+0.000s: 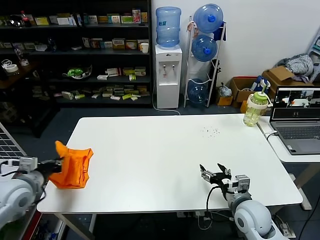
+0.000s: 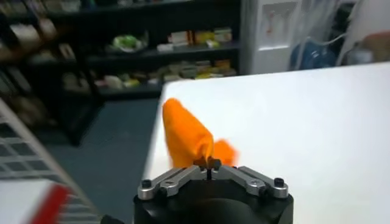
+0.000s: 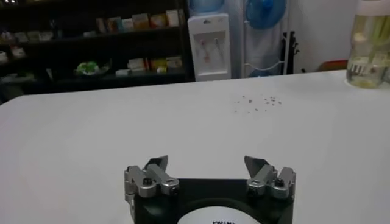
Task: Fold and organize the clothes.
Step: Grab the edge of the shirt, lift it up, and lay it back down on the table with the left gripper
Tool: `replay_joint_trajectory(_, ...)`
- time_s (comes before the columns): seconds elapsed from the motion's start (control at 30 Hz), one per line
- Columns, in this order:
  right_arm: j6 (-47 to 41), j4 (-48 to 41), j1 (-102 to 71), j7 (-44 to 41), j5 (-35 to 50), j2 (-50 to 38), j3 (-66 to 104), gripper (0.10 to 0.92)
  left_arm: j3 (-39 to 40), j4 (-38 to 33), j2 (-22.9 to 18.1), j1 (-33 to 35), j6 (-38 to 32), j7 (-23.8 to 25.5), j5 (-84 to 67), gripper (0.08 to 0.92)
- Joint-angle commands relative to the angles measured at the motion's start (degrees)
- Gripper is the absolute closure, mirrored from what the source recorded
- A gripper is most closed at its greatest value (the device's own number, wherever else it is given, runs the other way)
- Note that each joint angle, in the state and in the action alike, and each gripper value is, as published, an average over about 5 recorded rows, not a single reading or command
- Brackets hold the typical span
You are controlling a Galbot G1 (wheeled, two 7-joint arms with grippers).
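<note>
My left gripper should release the orange T-shirt on the bare middle of the white table [image 1: 166, 166], next to my right gripper.
The orange T-shirt [image 1: 73, 167] lies bunched in a folded heap at the left edge of the white table [image 1: 165, 150], one corner sticking up. My left gripper [image 1: 57, 164] reaches in from the left and is shut on the shirt's near edge. In the left wrist view the orange cloth [image 2: 186, 137] rises right in front of my left gripper [image 2: 208, 163], pinched between its closed tips. My right gripper [image 1: 211, 172] rests open near the table's front edge, right of centre, nothing between its fingers. The right wrist view shows my right gripper [image 3: 207, 165] open above bare tabletop.
A green-lidded drink bottle [image 1: 255, 108] stands at the table's far right corner, beside a laptop [image 1: 299, 121] on a side table. Small dark specks [image 1: 211, 131] dot the tabletop. Shelves [image 1: 75, 50], a water dispenser [image 1: 167, 70] and cardboard boxes [image 1: 250, 87] stand behind.
</note>
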Motion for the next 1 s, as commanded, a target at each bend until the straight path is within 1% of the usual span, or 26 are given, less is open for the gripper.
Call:
replay_joint_trajectory(0.03,-1.7,1.07,-3.0,1.47,-0.3,1.81,2.34,0.203,31.59,-6.34,-28.54,-30.93,4.3,-17.81,-17.54,0.906)
replay_joint_trajectory(0.07,-1.88,1.38,-3.4,1.63,-0.28,1.95,2.69,0.203,33.42,-4.65,-31.27,-32.69,4.3,-18.51,-17.24,0.906)
replay_joint_trajectory(0.17,-2.23,2.12,-4.51,1.92,-0.25,2.13,3.7,0.203,37.19,-0.26,-37.03,-36.61,4.23,-19.43,-15.88,0.906)
replay_joint_trajectory(0.3,-2.36,2.45,-5.33,2.09,-0.11,2.17,4.61,0.203,40.18,3.87,-40.87,-39.71,4.09,-19.6,-13.76,0.906)
replay_joint_trajectory(0.5,-2.34,1.87,-5.02,2.12,0.15,2.32,4.78,0.203,41.95,7.52,-44.06,-41.18,4.04,-19.71,-11.57,0.906)
replay_joint_trajectory(0.77,-2.42,1.05,-3.94,2.27,0.44,2.48,4.25,0.203,42.86,10.46,-47.72,-41.82,3.93,-19.99,-9.47,0.906)
replay_joint_trajectory(1.0,-2.42,1.46,-3.95,2.28,0.87,2.12,4.37,0.203,43.77,11.35,-49.14,-41.81,3.89,-20.19,-8.27,0.906)
